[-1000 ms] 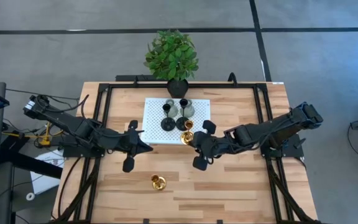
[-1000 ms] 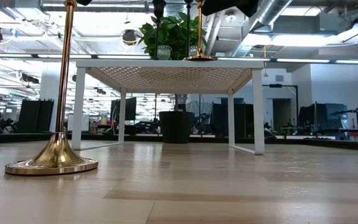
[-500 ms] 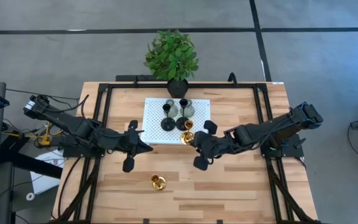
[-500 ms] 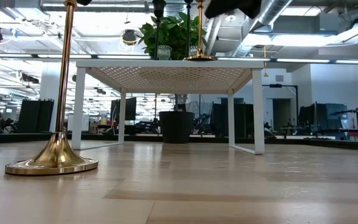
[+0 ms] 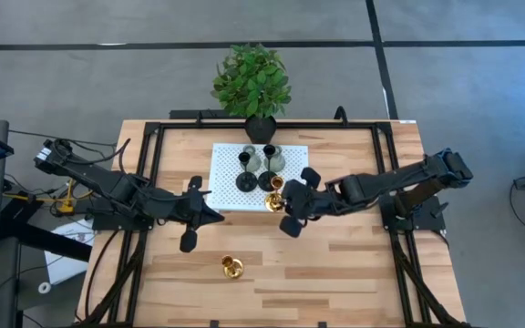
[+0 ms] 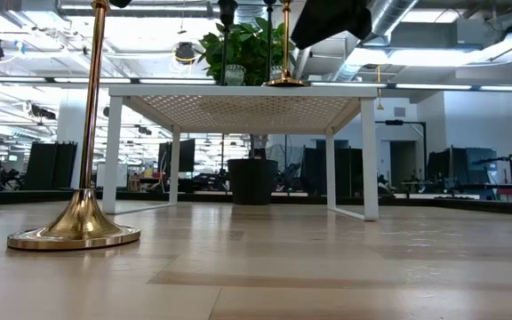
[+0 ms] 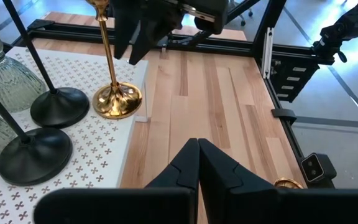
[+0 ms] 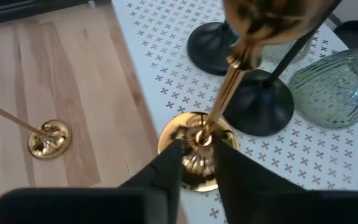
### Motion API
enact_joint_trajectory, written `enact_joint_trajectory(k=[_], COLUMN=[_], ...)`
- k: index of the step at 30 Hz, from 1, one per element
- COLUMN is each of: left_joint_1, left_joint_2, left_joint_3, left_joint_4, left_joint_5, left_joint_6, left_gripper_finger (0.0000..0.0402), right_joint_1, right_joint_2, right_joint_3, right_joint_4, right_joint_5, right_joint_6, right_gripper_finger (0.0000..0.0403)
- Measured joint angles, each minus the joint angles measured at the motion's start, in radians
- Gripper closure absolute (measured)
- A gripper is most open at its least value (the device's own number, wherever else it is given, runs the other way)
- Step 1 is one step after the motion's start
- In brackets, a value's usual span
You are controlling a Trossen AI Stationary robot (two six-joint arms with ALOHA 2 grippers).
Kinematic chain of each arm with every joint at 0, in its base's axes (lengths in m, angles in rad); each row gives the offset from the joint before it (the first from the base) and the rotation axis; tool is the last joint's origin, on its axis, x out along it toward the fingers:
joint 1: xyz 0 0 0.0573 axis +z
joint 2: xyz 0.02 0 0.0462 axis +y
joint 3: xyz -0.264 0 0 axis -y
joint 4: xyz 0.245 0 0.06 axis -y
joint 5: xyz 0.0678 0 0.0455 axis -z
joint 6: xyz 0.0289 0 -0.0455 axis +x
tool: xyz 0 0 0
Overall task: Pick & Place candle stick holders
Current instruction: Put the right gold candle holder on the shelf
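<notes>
I will grip the gold holder under its cup with my right gripper and move it beside the grey-green holder (image 5: 295,161), as its base crowds the black holder at the platform's near edge.
A white perforated platform (image 5: 231,162) holds two black holders (image 5: 245,181), two grey-green holders (image 5: 275,162) and one gold holder (image 5: 274,197), which stands by its round base at the platform's near right corner. A second gold holder (image 5: 232,267) stands upright on the table toward the near edge; it also shows in the low view (image 6: 76,227). My right gripper (image 8: 196,147) is open. Its fingers stand beside the platform gold holder's stem (image 8: 219,115), well above the base, and touch nothing. My left gripper (image 7: 197,155) is shut and empty, beside the platform's near left corner.
A green plant in a black pot (image 5: 252,84) stands at the table's far edge behind the platform. Black frame rails (image 5: 149,173) run along the table's left and right sides. Bare wood lies between the platform and the near edge.
My right gripper has moved a little toward the far edge and toward the gold holder on the platform, but its open fingers are still short of the stem. No holder has moved.
</notes>
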Motion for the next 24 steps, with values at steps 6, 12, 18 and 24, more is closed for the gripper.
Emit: enact_joint_trajectory(k=[6, 12, 18, 24], left_joint_1=[0.0, 0.0, 0.0, 0.0], left_joint_2=[0.0, 0.0, 0.0, 0.0], left_joint_3=[0.0, 0.0, 0.0, 0.0], left_joint_4=[0.0, 0.0, 0.0, 0.0], left_joint_5=[0.0, 0.0, 0.0, 0.0], left_joint_6=[0.0, 0.001, 0.0, 0.0], left_gripper_finger=[0.0398, 0.0398, 0.0398, 0.0398], right_joint_1=[-0.008, -0.029, -0.05, -0.06], right_joint_2=[0.0, 0.0, 0.0, 0.0], right_joint_3=[0.0, 0.0, 0.0, 0.0], right_joint_4=[0.013, 0.076, 0.155, 0.154], right_joint_5=[0.0, -0.006, -0.026, -0.025], right_joint_6=[-0.009, -0.031, -0.08, -0.088], right_gripper_finger=[0.0245, 0.0202, 0.0223, 0.0322])
